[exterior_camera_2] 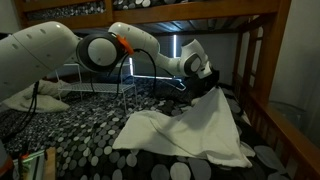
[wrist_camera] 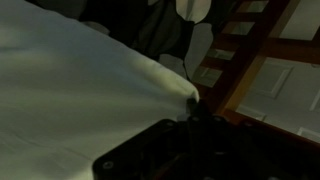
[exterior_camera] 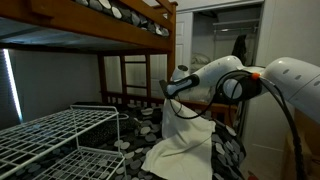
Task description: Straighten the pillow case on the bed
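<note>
Next, I release the pillow case's raised corner on the dark bedding point(exterior_camera: 168, 110) near the wooden rail.
The cream-white pillow case point(exterior_camera: 185, 145) hangs from my gripper point(exterior_camera: 172, 100) like a tent, its lower edge resting on the dark pebble-patterned bedding of the brown wooden bunk bed point(exterior_camera: 130, 40). In an exterior view the cloth point(exterior_camera_2: 185, 130) is lifted by one corner at my gripper point(exterior_camera_2: 205, 88) and spreads out over the bedding point(exterior_camera_2: 90, 130). In the wrist view the cloth point(wrist_camera: 80, 90) fills the left side and narrows to a pinched tip at my gripper point(wrist_camera: 192, 103), which is shut on it.
A white wire-grid rack point(exterior_camera: 55, 135) stands on the bed next to the cloth, also seen in an exterior view point(exterior_camera_2: 100, 78). The wooden ladder and rails point(exterior_camera: 135, 75) stand behind; a rail point(wrist_camera: 250, 50) is close to the gripper. The upper bunk is overhead.
</note>
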